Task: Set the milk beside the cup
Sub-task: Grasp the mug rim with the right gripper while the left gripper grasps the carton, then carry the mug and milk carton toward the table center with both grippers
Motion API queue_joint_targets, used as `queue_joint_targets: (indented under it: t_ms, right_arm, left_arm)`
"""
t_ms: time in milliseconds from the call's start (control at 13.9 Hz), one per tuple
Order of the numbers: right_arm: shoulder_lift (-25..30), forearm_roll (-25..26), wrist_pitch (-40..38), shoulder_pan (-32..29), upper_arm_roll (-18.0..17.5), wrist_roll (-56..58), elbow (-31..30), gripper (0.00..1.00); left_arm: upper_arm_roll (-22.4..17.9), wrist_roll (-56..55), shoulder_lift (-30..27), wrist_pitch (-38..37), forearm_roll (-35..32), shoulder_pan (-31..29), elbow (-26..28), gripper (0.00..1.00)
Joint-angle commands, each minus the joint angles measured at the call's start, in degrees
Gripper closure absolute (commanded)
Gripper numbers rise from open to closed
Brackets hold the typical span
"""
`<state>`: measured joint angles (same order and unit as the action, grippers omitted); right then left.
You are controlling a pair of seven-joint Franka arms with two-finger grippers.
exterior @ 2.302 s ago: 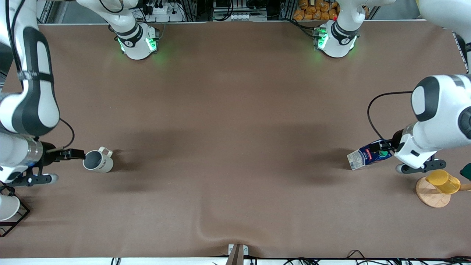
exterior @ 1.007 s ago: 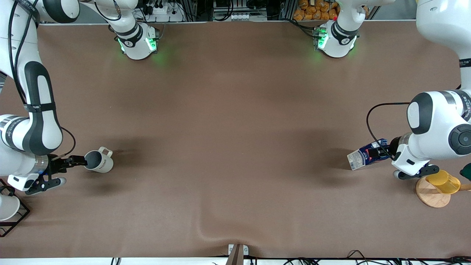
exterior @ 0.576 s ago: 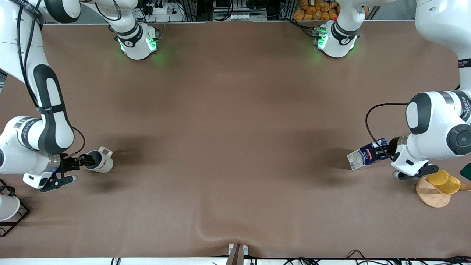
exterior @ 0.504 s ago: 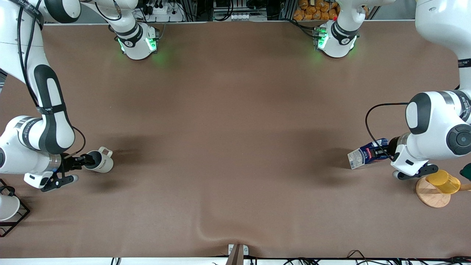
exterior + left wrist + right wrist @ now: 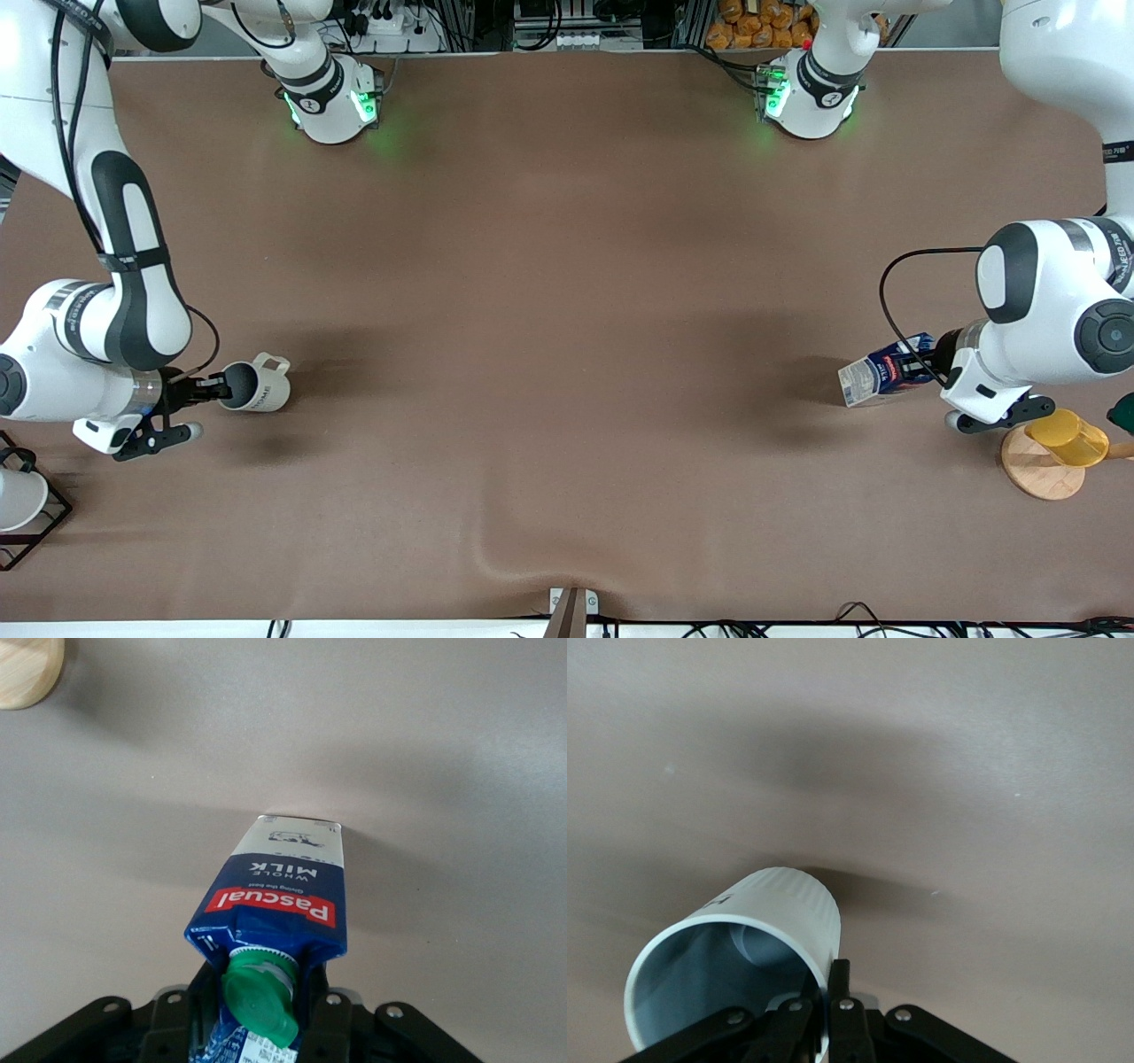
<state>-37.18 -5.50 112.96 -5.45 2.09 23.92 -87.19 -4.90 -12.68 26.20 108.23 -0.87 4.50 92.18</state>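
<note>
The robot's right gripper should release the cream-white cup, now held tilted low over the table, on the bare middle of the brown cloth (image 5: 581, 360), between both arms.
The cup (image 5: 259, 388), cream-white with a grey inside and a loop handle, is held tilted low over the table at the right arm's end. My right gripper (image 5: 218, 388) is shut on its rim. In the right wrist view one finger sits inside the cup (image 5: 753, 921) and one outside, at my right gripper (image 5: 829, 992). The milk (image 5: 875, 377) is tilted at the left arm's end, its white base down at the table. My left gripper (image 5: 921, 367) is shut on its top. In the left wrist view the milk (image 5: 279, 904) and its green cap (image 5: 261, 992) sit between the fingers of my left gripper (image 5: 261, 1014).
A yellow cup (image 5: 1067, 436) hangs on a wooden mug stand with a round base beside the left gripper, nearer the front camera. A plain white cup in a black wire frame (image 5: 19, 503) stands at the right arm's end. The brown cloth has a fold (image 5: 523, 558) near the front edge.
My right arm has closed onto the cup's rim and carried the cup a little toward the table's middle. The milk has stayed almost still in my left gripper.
</note>
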Motion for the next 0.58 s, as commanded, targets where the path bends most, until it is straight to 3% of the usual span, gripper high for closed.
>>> queue_joint_targets:
  t_ms: [0,288,504]
  right_arm:
    - [4.3,-0.5,-4.2,3.4,0.1,-8.8,-0.2,1.00]
    - [7.1,-0.6,-12.9,11.3,0.0,-26.5,2.7,1.00]
    - [8.2,-1.7,-14.7,16.2,-0.1,-34.9,3.7,1.00]
  left_arm:
    - [0.2,-0.4,-1.4,-2.1,-0.5,0.8,-1.1,0.59]
    - [2.3,-0.6,-4.9,-5.4,-0.4,2.7,-1.2,0.57]
    - [5.2,-0.9,-7.7,-7.9,-0.4,2.6,-1.6,0.57]
